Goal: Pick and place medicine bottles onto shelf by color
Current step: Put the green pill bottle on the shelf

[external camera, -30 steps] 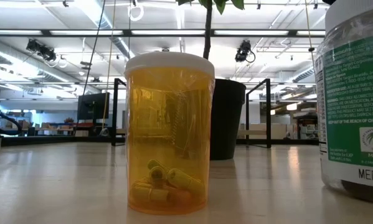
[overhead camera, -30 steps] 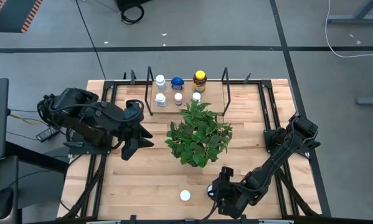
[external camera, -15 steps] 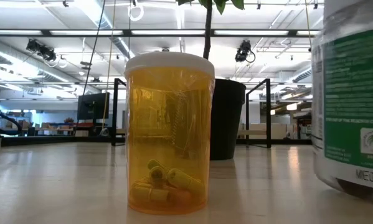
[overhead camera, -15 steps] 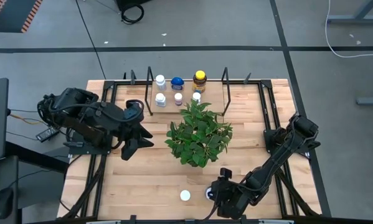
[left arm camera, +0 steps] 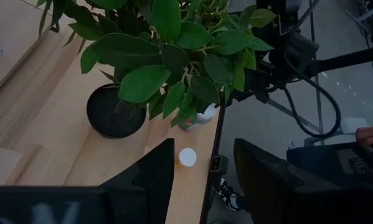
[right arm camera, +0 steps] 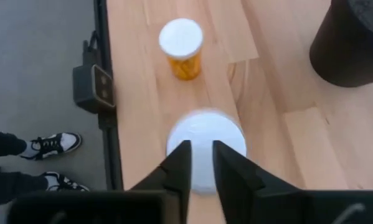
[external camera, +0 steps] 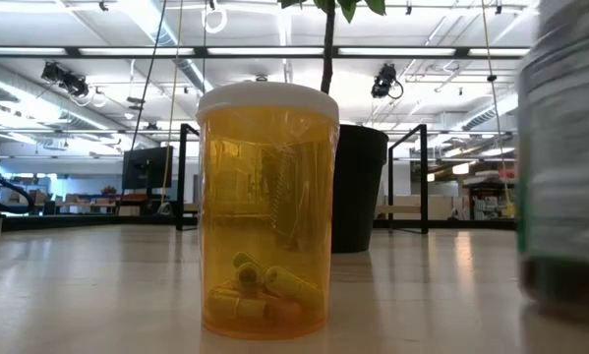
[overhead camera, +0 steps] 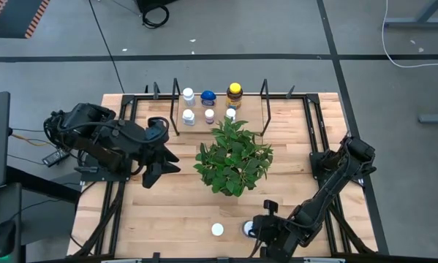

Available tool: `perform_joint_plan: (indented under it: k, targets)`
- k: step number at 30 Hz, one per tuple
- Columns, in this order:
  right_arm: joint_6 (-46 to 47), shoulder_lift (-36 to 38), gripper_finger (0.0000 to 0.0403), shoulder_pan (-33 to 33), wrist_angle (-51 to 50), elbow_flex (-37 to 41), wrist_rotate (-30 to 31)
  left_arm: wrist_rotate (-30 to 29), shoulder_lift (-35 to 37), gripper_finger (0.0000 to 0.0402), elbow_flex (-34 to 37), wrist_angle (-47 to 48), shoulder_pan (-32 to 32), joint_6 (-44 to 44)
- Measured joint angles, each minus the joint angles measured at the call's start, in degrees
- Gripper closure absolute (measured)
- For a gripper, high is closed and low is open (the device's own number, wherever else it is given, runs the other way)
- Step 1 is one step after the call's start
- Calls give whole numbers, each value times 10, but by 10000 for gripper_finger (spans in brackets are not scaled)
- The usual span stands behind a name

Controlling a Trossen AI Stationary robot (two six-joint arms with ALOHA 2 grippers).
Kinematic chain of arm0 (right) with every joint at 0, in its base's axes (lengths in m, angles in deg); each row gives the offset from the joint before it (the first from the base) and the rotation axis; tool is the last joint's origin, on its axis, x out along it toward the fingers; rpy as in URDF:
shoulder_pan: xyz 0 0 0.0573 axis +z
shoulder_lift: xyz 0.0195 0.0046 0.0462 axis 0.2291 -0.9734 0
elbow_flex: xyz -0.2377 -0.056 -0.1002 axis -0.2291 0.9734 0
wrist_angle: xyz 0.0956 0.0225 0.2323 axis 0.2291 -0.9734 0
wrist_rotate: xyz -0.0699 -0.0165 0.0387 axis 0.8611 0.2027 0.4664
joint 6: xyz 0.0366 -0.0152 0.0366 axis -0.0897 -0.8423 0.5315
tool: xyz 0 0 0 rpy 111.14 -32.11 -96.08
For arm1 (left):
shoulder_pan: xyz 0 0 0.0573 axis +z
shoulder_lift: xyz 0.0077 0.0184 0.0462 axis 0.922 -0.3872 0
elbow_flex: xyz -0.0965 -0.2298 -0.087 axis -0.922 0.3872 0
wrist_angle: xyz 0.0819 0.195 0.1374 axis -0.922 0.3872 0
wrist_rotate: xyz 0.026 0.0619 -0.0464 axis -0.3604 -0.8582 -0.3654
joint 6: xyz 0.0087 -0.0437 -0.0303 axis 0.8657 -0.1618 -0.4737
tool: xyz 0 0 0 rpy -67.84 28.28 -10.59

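My right gripper should open its fingers wide, as they are nearly shut above the green-labelled bottle's white cap, and take the cap by its sides (right arm camera: 240, 144) before lifting.
A white-capped bottle (overhead camera: 247, 228) stands on the table near the front edge, blurred in the low view (external camera: 569, 167). My right gripper (overhead camera: 255, 231) hangs right above it, its fingers (right arm camera: 181, 165) nearly together over the white cap (right arm camera: 233, 140). An amber bottle (external camera: 265, 211) with a white cap (overhead camera: 217, 229) stands upright just to its left. The black wire shelf (overhead camera: 176, 102) at the far edge carries several bottles, among them a blue one (overhead camera: 208, 96) and a yellow-capped amber one (overhead camera: 235, 91). My left gripper (overhead camera: 157, 169) waits open left of the plant. My right gripper comes down from above onto the top of the white bottle's cap (right arm camera: 233, 140), with only a narrow gap between its fingers, well inside the cap's width. I cannot tell whether the fingertips touch the cap. The bottle stands on the table.
A leafy potted plant (overhead camera: 233, 157) in a black pot (right arm camera: 354, 37) fills the table's middle, between the near bottles and the shelf. A person's shoes (right arm camera: 46, 146) stand on the floor just off the near edge. Black frame rails (overhead camera: 317, 131) run along the table's sides.
My right arm has drawn a little toward the near edge and the right. The white-capped bottle under it has shifted: in the low view it first slid left, then right, and now shows blurred. The amber bottle has stayed put.
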Motion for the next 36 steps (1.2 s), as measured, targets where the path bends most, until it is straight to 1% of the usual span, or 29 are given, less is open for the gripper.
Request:
perform_joint_plan:
  k: [3,6,8,11,14,16,21,25,28,31,36]
  targets:
    - [-1,0,357,10,0,0,3,0,0,230,0,4,0,0]
    - [6,0,353,12,1,0,-5,0,0,230,0,11,0,0]
    - [12,0,338,11,4,0,-16,0,0,230,0,14,0,0]
    - [34,6,302,12,6,0,-16,0,0,230,0,15,0,0]
    - [105,8,264,7,4,-1,-2,0,0,230,0,15,0,0]
    - [139,8,247,-1,5,-1,-5,0,0,230,0,16,0,0]
    - [138,8,237,-22,29,-1,-65,0,0,230,0,16,0,0]
    - [118,8,237,-22,30,-1,-71,0,0,230,0,16,0,0]
    - [104,8,227,-20,30,-1,-72,0,0,230,0,16,0,-1]
    - [101,8,203,-18,28,-1,-73,0,0,230,0,16,-4,-1]
    - [93,8,138,-18,28,-1,-63,0,0,230,0,16,-13,-1]
